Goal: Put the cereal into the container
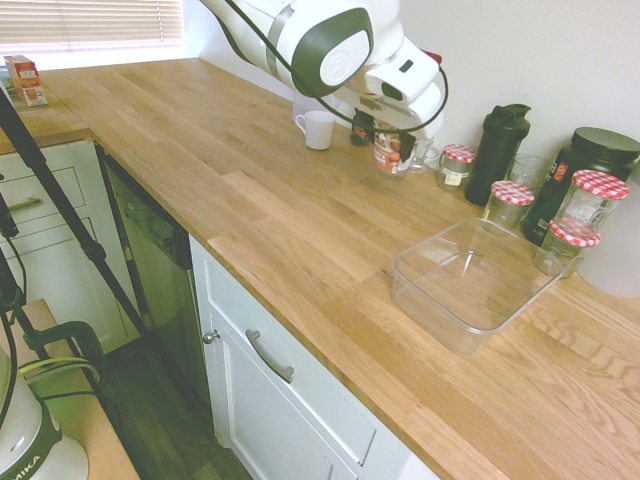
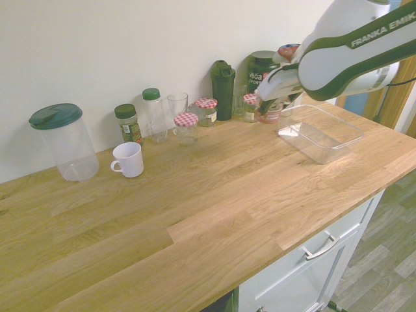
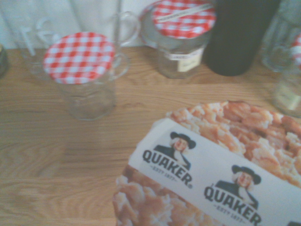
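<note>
My gripper has the cereal, which is now near the back wall. I should set it down on the middle of the clear container's bottom (image 1: 459, 296).
The cereal (image 1: 388, 153) is a small cup with red and white printed sides, and my gripper (image 1: 386, 135) is shut on it from above, near the back wall. From the other side, the cereal (image 2: 268, 114) hangs under the gripper (image 2: 270, 105), just left of the container's far corner. The cup is lifted clear of the wood. Its printed Quaker lid (image 3: 211, 174) fills the lower right of the wrist view. The container (image 1: 405, 272), a clear shallow square tub, stands empty on the counter nearer the front edge, also seen as the container (image 2: 344, 140).
Glass jars with red-checked lids (image 1: 458, 165) (image 1: 510, 200) (image 1: 590, 200), a black shaker bottle (image 1: 498, 150) and a dark canister (image 1: 590, 160) line the back wall. A white mug (image 1: 318, 129) stands left of the gripper. A green-lidded pitcher (image 2: 65, 140) is farther along.
</note>
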You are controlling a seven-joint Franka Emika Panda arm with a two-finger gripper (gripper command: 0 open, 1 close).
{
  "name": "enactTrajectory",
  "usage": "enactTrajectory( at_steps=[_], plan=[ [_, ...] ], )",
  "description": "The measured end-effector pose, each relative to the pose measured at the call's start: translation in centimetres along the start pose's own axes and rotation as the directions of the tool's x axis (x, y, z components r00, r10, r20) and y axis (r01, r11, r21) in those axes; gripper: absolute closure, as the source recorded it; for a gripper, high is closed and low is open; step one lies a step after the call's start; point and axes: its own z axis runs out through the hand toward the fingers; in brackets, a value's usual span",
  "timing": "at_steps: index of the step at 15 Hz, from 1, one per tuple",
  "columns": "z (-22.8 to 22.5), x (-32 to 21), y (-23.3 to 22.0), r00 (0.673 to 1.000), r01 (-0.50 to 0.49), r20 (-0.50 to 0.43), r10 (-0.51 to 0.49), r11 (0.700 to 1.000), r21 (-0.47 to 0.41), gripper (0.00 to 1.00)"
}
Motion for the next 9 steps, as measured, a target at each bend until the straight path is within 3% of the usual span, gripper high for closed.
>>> enactTrajectory(
  at_steps=[5,9],
  plan=[
    [1.1,5.7,9.5,0.993,-0.12,-0.017,0.119,0.992,-0.049,1.0],
    [4.7,7.8,12.8,0.987,-0.16,-0.005,0.16,0.983,-0.094,1.0]
  ],
)
